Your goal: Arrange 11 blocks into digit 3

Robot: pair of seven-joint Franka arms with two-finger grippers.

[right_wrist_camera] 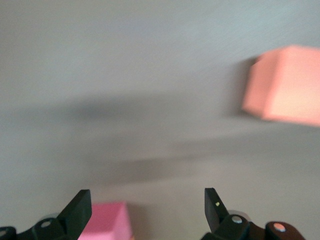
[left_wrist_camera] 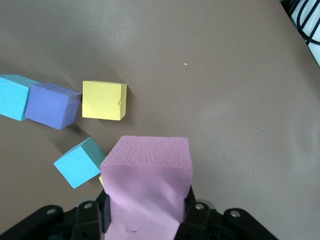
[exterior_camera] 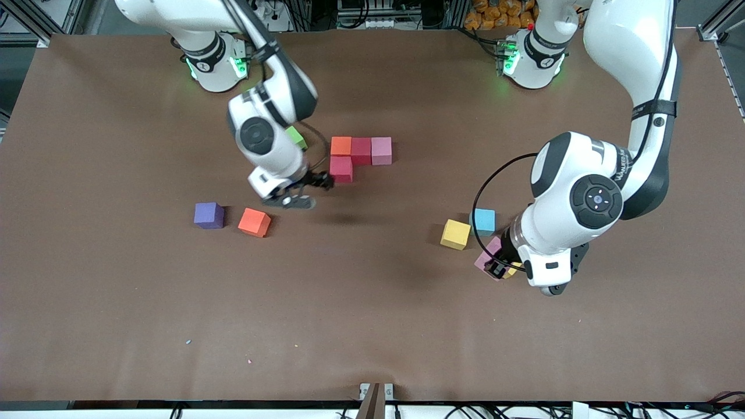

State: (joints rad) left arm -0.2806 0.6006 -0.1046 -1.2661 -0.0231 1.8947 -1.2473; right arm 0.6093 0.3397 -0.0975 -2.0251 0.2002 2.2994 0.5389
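Observation:
The sides of the loose orange block (exterior_camera: 254, 222) (right_wrist_camera: 286, 86) beside the purple block are the next spot that I will grip with my right gripper.
Four blocks lie together mid-table: orange (exterior_camera: 341, 145), crimson (exterior_camera: 361, 150) and pink (exterior_camera: 381, 150) in a row, with a second crimson block (exterior_camera: 341, 169) nearer the camera under the orange one. My right gripper (exterior_camera: 319, 181) (right_wrist_camera: 145, 210) hangs open beside that second crimson block with nothing between its fingers; a pink-red block (right_wrist_camera: 105, 220) shows by one finger. My left gripper (exterior_camera: 498, 266) (left_wrist_camera: 146, 212) is shut on a pink block (exterior_camera: 488, 254) (left_wrist_camera: 147, 180), high over the table. Close by lie yellow (exterior_camera: 455, 234) (left_wrist_camera: 103, 100), cyan (exterior_camera: 483, 221) (left_wrist_camera: 77, 162), purple (left_wrist_camera: 52, 105) and another cyan (left_wrist_camera: 12, 96).
A purple block (exterior_camera: 209, 215) and an orange block (exterior_camera: 254, 222) (right_wrist_camera: 285, 85) lie loose toward the right arm's end. A green cube (exterior_camera: 297, 137) sits partly hidden under the right arm. A yellow block's edge (exterior_camera: 513, 269) peeks out under the left gripper.

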